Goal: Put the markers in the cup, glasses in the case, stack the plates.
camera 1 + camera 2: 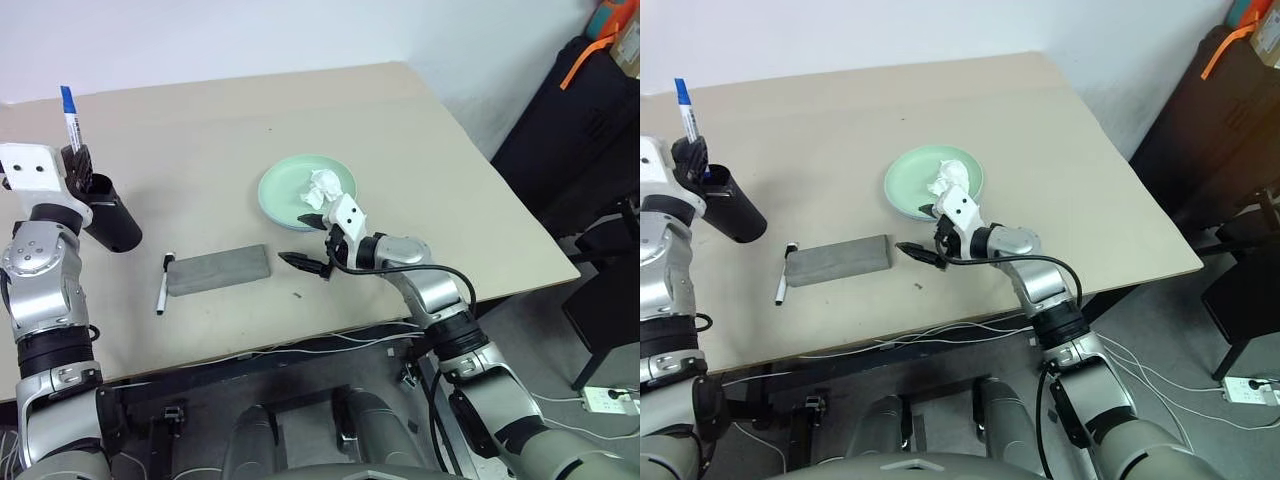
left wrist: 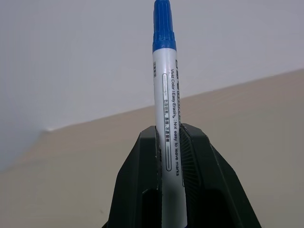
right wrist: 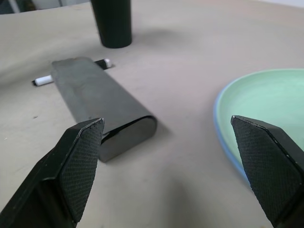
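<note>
My left gripper needs to let go of the blue-capped marker inside the opening of the black cup (image 1: 109, 199), with its cap up.
My left gripper (image 1: 76, 160) is shut on the blue-capped marker (image 1: 68, 115), holding it upright just above and behind the black cup (image 1: 110, 218) at the table's left. The wrist view shows the marker (image 2: 165, 104) clamped between both fingers. The black-capped marker (image 1: 163, 284) lies on the table by the left end of the grey case (image 1: 218, 270). My right gripper (image 1: 305, 241) stands open and level between the case (image 3: 102, 107) and the plates. The mint plate (image 1: 290, 195) rests on the light blue one, whose rim (image 3: 223, 137) peeks out beneath. The glasses are hidden.
A crumpled white tissue (image 1: 321, 186) lies on the mint plate. Black bags (image 1: 570, 110) stand off the table's right side. Cables (image 1: 330, 342) hang along the front edge. A power strip (image 1: 610, 400) lies on the floor at right.
</note>
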Controlling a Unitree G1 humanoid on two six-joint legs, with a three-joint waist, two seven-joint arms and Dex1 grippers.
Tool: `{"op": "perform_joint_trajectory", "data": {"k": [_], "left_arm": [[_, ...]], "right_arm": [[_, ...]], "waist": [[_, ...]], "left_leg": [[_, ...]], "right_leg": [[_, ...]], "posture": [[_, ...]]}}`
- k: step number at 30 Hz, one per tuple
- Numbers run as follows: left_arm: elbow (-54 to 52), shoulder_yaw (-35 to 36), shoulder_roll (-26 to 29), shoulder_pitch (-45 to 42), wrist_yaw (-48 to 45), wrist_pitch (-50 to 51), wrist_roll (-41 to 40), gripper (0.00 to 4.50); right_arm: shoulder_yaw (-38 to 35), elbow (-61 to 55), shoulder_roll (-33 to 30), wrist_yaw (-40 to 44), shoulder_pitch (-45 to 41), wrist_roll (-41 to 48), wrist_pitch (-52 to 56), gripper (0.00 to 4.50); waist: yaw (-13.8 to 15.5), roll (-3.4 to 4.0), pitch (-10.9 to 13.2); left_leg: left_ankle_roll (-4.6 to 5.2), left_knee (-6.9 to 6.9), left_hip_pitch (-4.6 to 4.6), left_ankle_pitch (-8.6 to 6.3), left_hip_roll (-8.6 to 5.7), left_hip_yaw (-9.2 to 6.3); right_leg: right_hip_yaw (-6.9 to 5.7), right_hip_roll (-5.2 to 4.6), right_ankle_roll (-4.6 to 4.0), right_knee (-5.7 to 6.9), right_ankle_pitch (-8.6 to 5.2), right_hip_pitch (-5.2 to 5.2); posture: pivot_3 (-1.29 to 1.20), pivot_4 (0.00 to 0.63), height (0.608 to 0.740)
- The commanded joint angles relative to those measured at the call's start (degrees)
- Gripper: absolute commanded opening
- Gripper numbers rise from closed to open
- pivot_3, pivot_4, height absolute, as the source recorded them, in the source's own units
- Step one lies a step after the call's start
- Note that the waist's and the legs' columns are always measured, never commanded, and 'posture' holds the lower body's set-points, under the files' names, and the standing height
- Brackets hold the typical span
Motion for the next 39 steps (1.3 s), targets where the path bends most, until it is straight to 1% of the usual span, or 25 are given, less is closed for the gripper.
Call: {"op": "perform_joint_trajectory", "data": {"k": [1,9,14,23,25,26,28,33,35,39], "left_arm": [[-0.7,0.5,0.6,0.8,1.6,-2.1,0.5,0.27],[-0.3,1.0,0.4,4.2,2.7,-2.6,-0.2,0.27],[1.1,0.4,-0.2,4.4,2.8,-3.6,-0.4,0.27],[0.4,1.0,-0.6,5.2,3.5,-3.1,-1.3,0.27],[0.1,0.9,-0.5,5.5,3.8,-3.0,-1.4,0.99],[-0.1,0.9,-0.5,5.5,3.9,-2.9,-1.6,1.24],[-0.5,0.8,-0.6,5.8,3.9,-2.8,-1.8,1.93],[-1.3,0.7,-0.5,6.2,4.1,-2.4,-1.8,3.70],[-1.5,0.7,-0.4,6.3,4.2,-2.2,-1.9,4.47],[-3.0,1.2,0.0,6.0,4.8,-0.9,-2.3,4.47]], "right_arm": [[-0.9,-3.0,0.0,-0.6,-0.1,0.5,-0.2,4.50],[-1.0,-2.3,-0.1,-1.4,-0.4,0.3,-0.9,4.50],[-1.0,-1.5,0.0,-1.5,-1.0,0.1,-1.3,4.50],[-0.6,-0.6,0.1,-1.7,-1.4,-0.8,-2.3,4.50],[-0.5,-0.7,0.0,-1.6,-1.2,-0.8,-2.3,4.50],[-0.6,-0.7,0.0,-1.6,-1.3,-0.8,-2.3,4.50],[-0.5,-0.6,0.1,-1.6,-1.3,-0.8,-2.4,4.50],[-0.5,-0.5,0.5,-1.7,-1.2,-1.0,-2.6,4.50],[-0.5,-0.7,0.6,-1.6,-1.0,-0.9,-2.6,4.50],[-0.6,-0.9,0.9,-1.5,-0.8,-0.7,-2.4,4.50]], "waist": [[0.0,0.00,0.0],[0.0,0.00,0.0],[0.1,0.00,0.0],[0.1,0.00,0.0],[0.1,0.00,0.0],[0.1,0.00,0.0],[0.1,0.00,0.0],[0.1,0.00,0.0],[0.1,0.00,0.0],[0.1,0.00,0.0]], "left_leg": [[0.00,0.00,0.00,0.00,0.00,0.00],[0.00,0.01,0.04,0.00,0.00,0.01],[0.00,0.02,0.03,0.00,0.00,0.01],[0.00,0.02,0.05,0.00,0.00,0.01],[0.00,0.02,0.05,0.00,0.00,0.01],[0.00,0.02,0.05,0.00,0.00,0.01],[0.00,0.02,0.05,0.00,0.00,0.01],[0.00,0.02,0.08,0.00,0.00,0.01],[0.00,0.02,0.08,0.00,0.00,0.01],[0.00,0.02,0.09,0.00,0.00,0.01]], "right_leg": [[0.00,-0.01,0.01,0.00,0.00,0.01],[0.00,-0.01,0.02,0.01,0.02,0.03],[-0.01,-0.01,0.02,0.01,0.02,0.04],[0.00,-0.02,0.03,0.02,0.02,0.05],[0.00,-0.02,0.03,0.01,0.02,0.05],[0.00,-0.02,0.03,0.01,0.02,0.05],[0.00,-0.02,0.03,0.01,0.02,0.06],[0.00,-0.02,0.02,0.02,0.02,0.07],[0.00,-0.02,0.02,0.02,0.02,0.07],[0.00,-0.02,0.01,0.02,0.03,0.08]], "posture": [[0.00,0.150,0.733],[0.00,0.150,0.733],[0.00,0.150,0.733],[0.00,0.150,0.733],[0.00,0.150,0.733],[0.00,0.150,0.733],[0.00,0.150,0.733],[0.00,0.150,0.733],[0.00,0.150,0.733],[0.00,0.150,0.733]]}}
